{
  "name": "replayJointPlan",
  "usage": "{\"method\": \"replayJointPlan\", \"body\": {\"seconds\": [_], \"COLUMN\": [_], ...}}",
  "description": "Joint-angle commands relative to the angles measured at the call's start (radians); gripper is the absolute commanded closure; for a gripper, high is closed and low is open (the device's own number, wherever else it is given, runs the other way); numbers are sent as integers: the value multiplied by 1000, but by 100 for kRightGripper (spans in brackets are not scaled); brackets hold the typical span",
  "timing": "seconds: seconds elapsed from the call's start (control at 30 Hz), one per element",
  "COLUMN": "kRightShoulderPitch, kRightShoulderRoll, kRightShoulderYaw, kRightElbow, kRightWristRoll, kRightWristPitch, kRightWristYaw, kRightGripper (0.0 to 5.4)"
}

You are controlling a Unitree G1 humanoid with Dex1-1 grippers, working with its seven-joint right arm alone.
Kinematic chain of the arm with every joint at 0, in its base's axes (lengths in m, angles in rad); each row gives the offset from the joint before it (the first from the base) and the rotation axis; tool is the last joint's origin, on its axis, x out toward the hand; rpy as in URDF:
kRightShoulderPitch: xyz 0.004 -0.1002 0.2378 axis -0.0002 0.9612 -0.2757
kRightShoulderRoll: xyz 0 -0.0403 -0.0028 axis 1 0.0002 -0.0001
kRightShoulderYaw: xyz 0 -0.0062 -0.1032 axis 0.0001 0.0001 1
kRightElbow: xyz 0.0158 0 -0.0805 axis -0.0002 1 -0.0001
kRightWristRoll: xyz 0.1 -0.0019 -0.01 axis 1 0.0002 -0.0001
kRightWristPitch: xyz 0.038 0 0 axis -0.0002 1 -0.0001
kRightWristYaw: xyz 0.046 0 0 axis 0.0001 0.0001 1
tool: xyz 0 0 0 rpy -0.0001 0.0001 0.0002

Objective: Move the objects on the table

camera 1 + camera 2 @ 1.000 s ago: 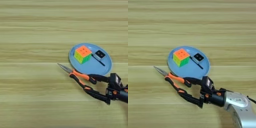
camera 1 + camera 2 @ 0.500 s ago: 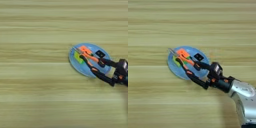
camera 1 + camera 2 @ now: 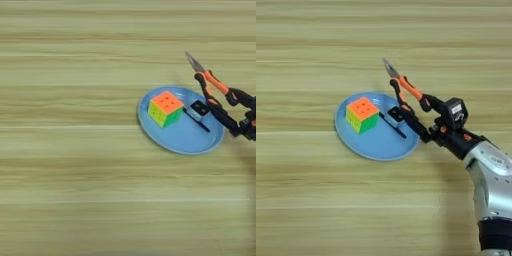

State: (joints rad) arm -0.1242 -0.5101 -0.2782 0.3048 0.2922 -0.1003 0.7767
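Next, my right gripper puts the pliers down on the table (image 3: 239, 117) just outside the plate's rim nearest the white block. The pliers now cross over the plate's edge.
My right gripper (image 3: 429, 119) is shut on the black handle ends of the orange-and-black needle-nose pliers (image 3: 406, 90). The pliers' tip points up and left, beyond the far right rim of the round light-blue plate (image 3: 376, 144). The handles cross over the plate's right edge. On the plate sits the orange, yellow and green puzzle cube (image 3: 362, 114). To its right is a small white block with a black top (image 3: 396, 115), beside a thin black stick (image 3: 393, 125). In the left eye view the gripper (image 3: 242, 114) shows at the right edge, holding the pliers (image 3: 209, 81).
The silver forearm (image 3: 491, 175) comes in from the bottom right corner. The light-wood table (image 3: 70, 165) stretches out on all sides of the plate (image 3: 180, 141).
The gripper has carried the pliers from the table in front of the plate, across the cube, to the plate's far right side. The cube shows whole again.
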Motion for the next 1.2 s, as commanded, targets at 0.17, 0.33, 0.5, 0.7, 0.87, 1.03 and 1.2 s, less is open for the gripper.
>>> {"method": "replayJointPlan", "body": {"seconds": [0.17,0.33,0.5,0.7,0.87,1.03,1.2], "kRightShoulderPitch": [-150,-161,-162,-153,-157,-166,-170], "kRightShoulderRoll": [-115,-148,-149,-139,-135,-136,-135], "kRightShoulderYaw": [-50,-63,-53,-39,-24,-17,-11], "kRightElbow": [168,320,417,521,590,622,634], "kRightWristRoll": [-90,-114,-126,-144,-157,-158,-157], "kRightWristPitch": [-75,-159,-215,-260,-282,-294,-297], "kRightWristYaw": [-111,-103,-86,-74,-71,-66,-59], "kRightGripper": [193,193,193,193,193,193,155]}}
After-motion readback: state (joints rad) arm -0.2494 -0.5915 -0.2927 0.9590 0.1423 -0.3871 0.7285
